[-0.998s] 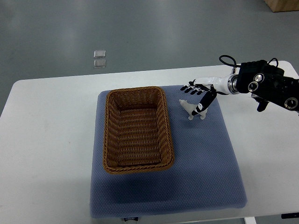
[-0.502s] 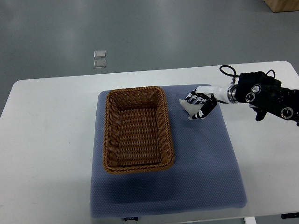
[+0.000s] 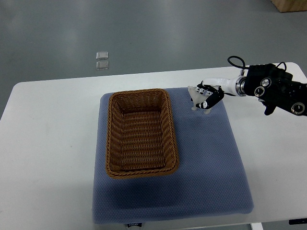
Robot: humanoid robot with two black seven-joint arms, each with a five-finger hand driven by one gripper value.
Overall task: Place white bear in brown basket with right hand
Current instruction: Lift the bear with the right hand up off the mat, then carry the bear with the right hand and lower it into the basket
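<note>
The white bear, now held off the blue mat, will be released by my right gripper inside the brown basket, midway along the basket's long side (image 3: 126,128) farthest from my arm.
A small white bear (image 3: 196,97) is held off the blue mat, just right of the brown basket's far right corner. My right hand (image 3: 206,96) is shut on it, fingers curled over its back, and the arm reaches in from the right edge. The brown wicker basket (image 3: 113,139) lies lengthwise on the left half of the mat and holds nothing. The bear's head pokes out to the left of the fingers; its body is mostly hidden by them. The left arm does not show.
A blue padded mat (image 3: 211,167) covers the middle of the white table (image 3: 48,143). Two small clear squares (image 3: 101,60) lie on the grey floor beyond the table's far edge.
The right hand went from open above the bear to closed around it, then lifted it up and slightly toward the far edge of the mat.
</note>
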